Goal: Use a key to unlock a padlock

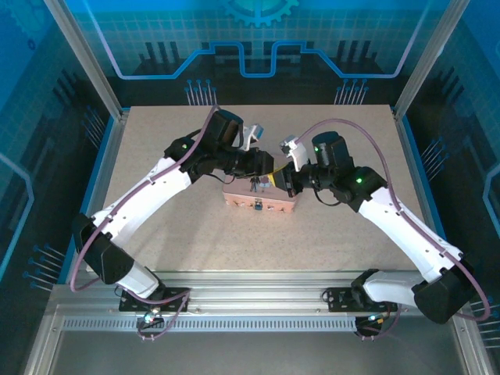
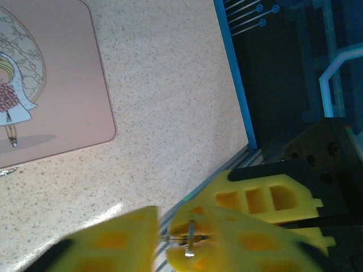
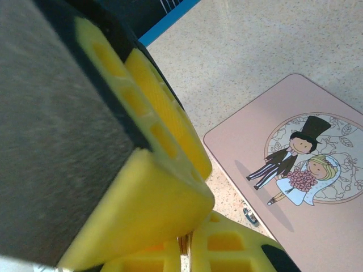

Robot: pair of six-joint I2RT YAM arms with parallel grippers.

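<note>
The key sits crosswise between the fingers of my left gripper, so next I open them, pinch the key (image 2: 165, 238) end-on and then let go of it with my right gripper.
The key (image 2: 190, 239) is a thin metal sliver caught between the yellow fingers of my left gripper (image 2: 163, 238), which is shut on it. In the right wrist view the key (image 3: 184, 245) pokes out between those same fingers. My right gripper (image 3: 205, 182) is shut, and its tips face the left gripper's at about the same height. What lies between its pads is the key. In the top view both grippers, left (image 1: 264, 173) and right (image 1: 283, 181), meet just above the pink tin. The tiny teal padlock (image 3: 249, 215) (image 1: 257, 205) sits at the tin's near edge.
The pink tin (image 1: 234, 199) (image 3: 317, 226) (image 2: 68, 85), with a cartoon couple on its lid, lies mid-table under the grippers. Speckled tabletop (image 1: 172, 226) surrounds it. A blue rim (image 2: 232, 79) and metal frame posts (image 1: 86, 58) bound the table.
</note>
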